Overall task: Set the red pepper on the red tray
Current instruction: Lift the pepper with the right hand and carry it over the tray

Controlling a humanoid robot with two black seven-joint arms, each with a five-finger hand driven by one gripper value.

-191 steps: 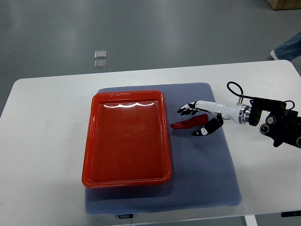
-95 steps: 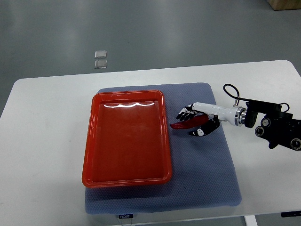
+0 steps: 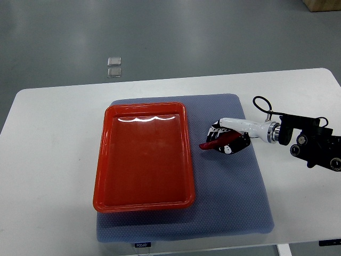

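Note:
My right gripper needs to release the red pepper at about the middle of the red tray's empty bottom (image 3: 146, 153).
The red tray (image 3: 112, 160) lies empty on the left half of a blue-grey mat. Just right of its rim, over the mat, my right hand (image 3: 224, 140) has its black-tipped fingers curled around the red pepper (image 3: 213, 143), a long thin chilli whose pointed end sticks out to the left toward the tray. The white forearm and dark wrist housing (image 3: 314, 146) come in from the right edge. The pepper's right part is hidden inside the hand. No left arm shows.
The blue-grey mat (image 3: 234, 202) covers the middle of a white table (image 3: 48, 160). Two small clear plastic pieces (image 3: 114, 66) lie on the grey floor beyond the table's far edge.
The right hand's fingers, spread around the pepper before, have closed on it. The pepper's tip has shifted slightly right, away from the tray rim.

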